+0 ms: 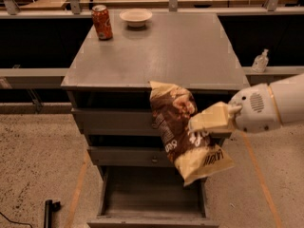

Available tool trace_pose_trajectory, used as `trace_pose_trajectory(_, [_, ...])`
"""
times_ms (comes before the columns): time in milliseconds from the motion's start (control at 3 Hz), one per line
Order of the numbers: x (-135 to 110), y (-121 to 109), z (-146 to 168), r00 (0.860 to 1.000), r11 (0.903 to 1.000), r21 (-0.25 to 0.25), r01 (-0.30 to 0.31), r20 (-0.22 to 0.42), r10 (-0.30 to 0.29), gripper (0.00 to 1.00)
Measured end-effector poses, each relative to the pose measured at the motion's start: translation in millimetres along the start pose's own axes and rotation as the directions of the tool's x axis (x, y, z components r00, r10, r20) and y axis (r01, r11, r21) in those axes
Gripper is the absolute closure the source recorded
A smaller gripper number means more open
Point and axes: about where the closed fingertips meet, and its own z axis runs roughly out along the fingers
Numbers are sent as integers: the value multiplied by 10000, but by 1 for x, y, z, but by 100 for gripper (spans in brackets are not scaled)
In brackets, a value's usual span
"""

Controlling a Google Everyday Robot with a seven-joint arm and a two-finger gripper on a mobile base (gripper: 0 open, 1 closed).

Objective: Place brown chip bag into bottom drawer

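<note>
The robot's gripper should release the brown chip bag near the middle of the bottom drawer's grey bottom (168, 195), toward the side where the sanitizer bottle is.
The brown chip bag (176, 127) hangs in front of the cabinet, tan end down, held in the air over the two upper drawer fronts. My gripper (205, 123) comes in from the right on a white arm and is shut on the bag's right side. The bottom drawer (153, 197) is pulled open below, its plain grey inside showing, with the bag's lower end just above its back right part.
A red-orange soda can (102, 22) and a small white bowl (136, 16) stand at the back of the grey cabinet top (156, 51). Two closed upper drawers with round knobs (114, 122) are behind the bag. A sanitizer bottle (260, 61) sits at right. A black object (49, 209) lies on the floor.
</note>
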Motion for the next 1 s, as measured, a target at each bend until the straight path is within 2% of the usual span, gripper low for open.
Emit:
trace_pose_trajectory(333, [102,-61,65,9697,9847,415,-1694,-1716,1740,100])
trace_pose_trajectory(667, [100,-60,64,9709,9853,411,-1659,-1684,1705,100])
trace_pose_trajectory(1000, [94,-94,87,9625,9755,692,-2088,-1621,2175,100])
